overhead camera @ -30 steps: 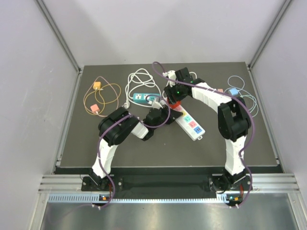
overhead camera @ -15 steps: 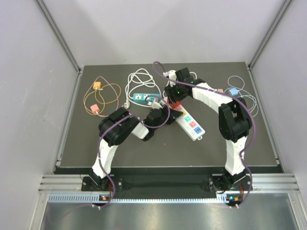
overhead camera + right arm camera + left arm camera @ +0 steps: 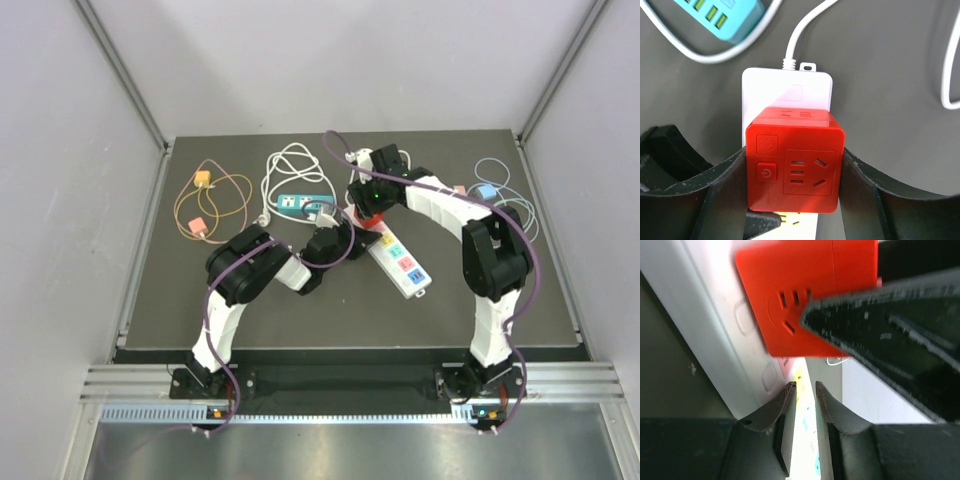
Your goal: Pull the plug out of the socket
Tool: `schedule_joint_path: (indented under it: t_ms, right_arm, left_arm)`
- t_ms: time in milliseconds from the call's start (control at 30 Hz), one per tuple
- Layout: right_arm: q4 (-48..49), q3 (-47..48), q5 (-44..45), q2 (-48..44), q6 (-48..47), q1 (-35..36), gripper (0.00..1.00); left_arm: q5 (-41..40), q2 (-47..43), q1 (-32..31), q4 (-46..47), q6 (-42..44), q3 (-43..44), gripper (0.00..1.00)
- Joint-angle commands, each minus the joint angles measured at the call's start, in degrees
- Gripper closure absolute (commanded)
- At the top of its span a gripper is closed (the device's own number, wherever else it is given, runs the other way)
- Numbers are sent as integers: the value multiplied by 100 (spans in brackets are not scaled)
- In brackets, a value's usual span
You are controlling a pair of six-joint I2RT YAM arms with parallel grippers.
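My right gripper needs to let go of the red cube on the table (image 3: 474, 178), just behind the pink and pale blue plugs.
A red cube plug (image 3: 362, 215) sits on the far end of a white power strip (image 3: 402, 266) at the table's middle. My right gripper (image 3: 367, 208) reaches down from the far side and is shut on the cube (image 3: 795, 165), one finger on each side. The strip (image 3: 787, 90) shows behind the cube. My left gripper (image 3: 340, 233) is shut, with only a slit between its fingers. Its tips (image 3: 805, 386) lie on the strip (image 3: 705, 315) right beside the cube (image 3: 805, 290). I cannot tell whether the cube is still seated in the socket.
A teal power strip (image 3: 297, 204) with a white coiled cable (image 3: 290, 160) lies just left of the cube, and also shows in the right wrist view (image 3: 730, 15). An orange cable (image 3: 205, 200) lies far left. A pale blue cable (image 3: 487, 190) lies far right. Grey walls close in both sides.
My right wrist has shifted slightly right and nearer, and less of the red cube shows from above. The left arm has stayed put, and the white strip has shifted slightly right and nearer.
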Motion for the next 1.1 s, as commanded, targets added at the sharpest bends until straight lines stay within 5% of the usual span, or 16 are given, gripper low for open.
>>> schedule_joint_path:
  t_ms: [0,200,567,1067]
  right_arm:
    - [544,-15,361,-938,-186,202,100]
    - [694,-130,776,-1018,-197,422,100]
    - [404,406,-445,-790,1164,-201,100]
    - [325,451,-1255,-763,1438,-729,100]
  left_arm:
    - [-348,299,35,-1467,218,-128,71]
    - [-348,308,36,-1652,288,-22,71]
    - [-277,370,27,-1801,350,30,75]
    - [-155,405,27,-2346,578,382,69]
